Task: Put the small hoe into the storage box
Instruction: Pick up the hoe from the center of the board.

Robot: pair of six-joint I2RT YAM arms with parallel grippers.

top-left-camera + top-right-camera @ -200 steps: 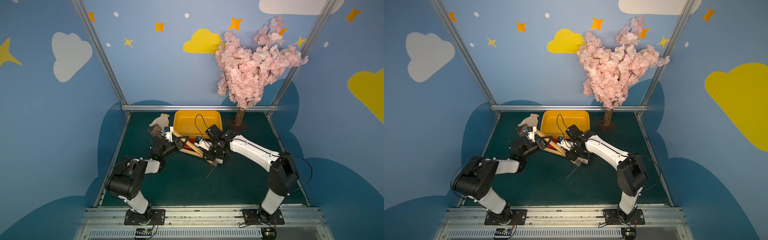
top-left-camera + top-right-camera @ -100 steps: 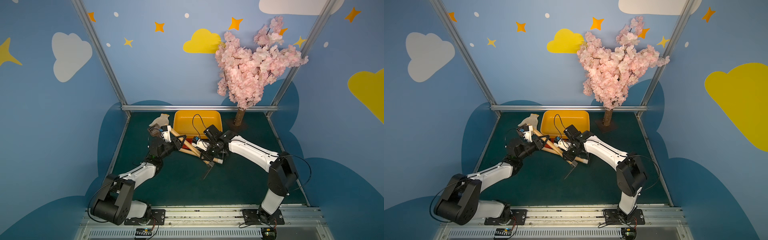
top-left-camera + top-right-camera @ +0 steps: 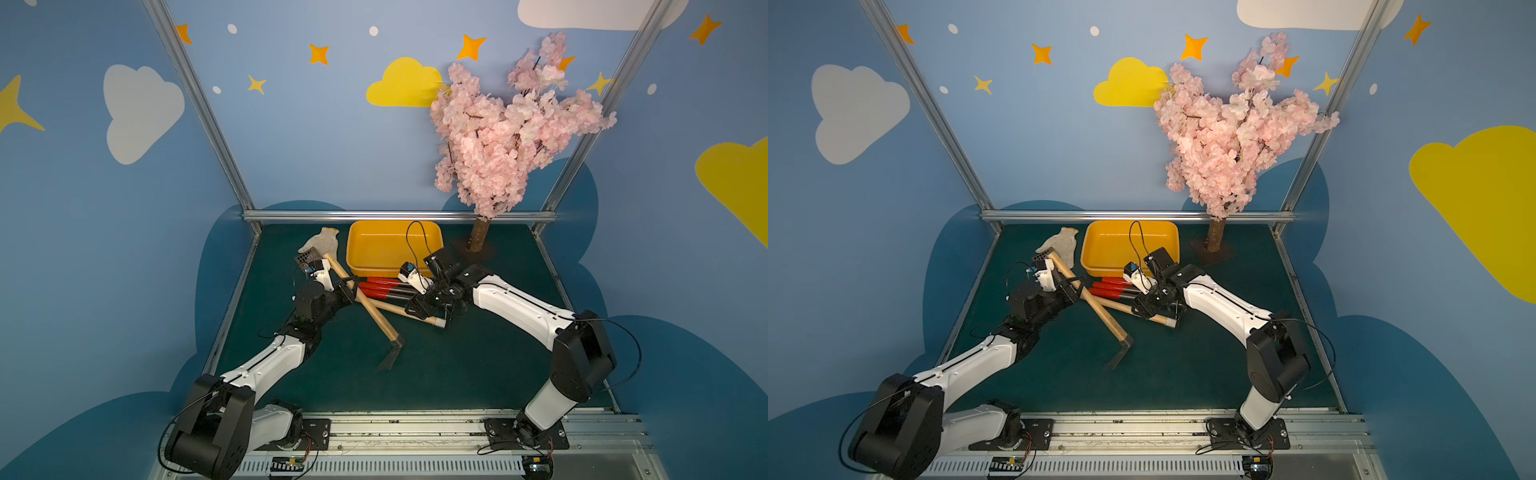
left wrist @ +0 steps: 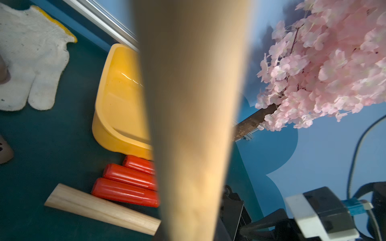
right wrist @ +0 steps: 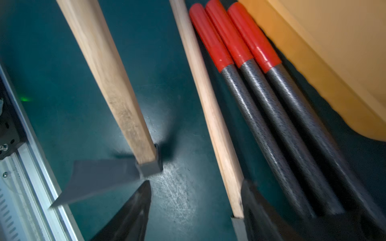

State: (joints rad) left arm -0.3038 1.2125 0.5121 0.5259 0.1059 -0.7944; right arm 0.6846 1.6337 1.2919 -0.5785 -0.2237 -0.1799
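Observation:
My right gripper needs to grab the small hoe's grey blade (image 3: 392, 353) (image 5: 122, 172) next, close to where it joins the wooden handle.
The small hoe (image 3: 374, 311) (image 3: 1104, 318) has a pale wooden handle and a grey blade (image 5: 100, 177). It lies slantwise in front of the storage box (image 3: 395, 247) (image 3: 1129, 245), a shallow yellow tub at the back. My left gripper (image 3: 351, 286) (image 3: 1075, 286) is shut on the upper part of the handle, which fills the left wrist view (image 4: 192, 125). My right gripper (image 3: 428, 309) (image 5: 196, 185) stands open to the right of the hoe's blade end. A thinner wooden handle (image 5: 208, 104) runs just inside one of its fingers.
Three red-and-grey tool handles (image 3: 382, 286) (image 5: 240, 52) lie against the box's front wall, beside the thin-handled tool (image 3: 399, 309). A white work glove (image 3: 324, 243) lies left of the box. The pink blossom tree's trunk (image 3: 478, 241) stands to its right.
My right gripper has opened and no longer holds the hoe near its head. The hoe's blade end has swung left and toward the front. My left arm has drawn to the left and toward the front, its grip tightened on the handle.

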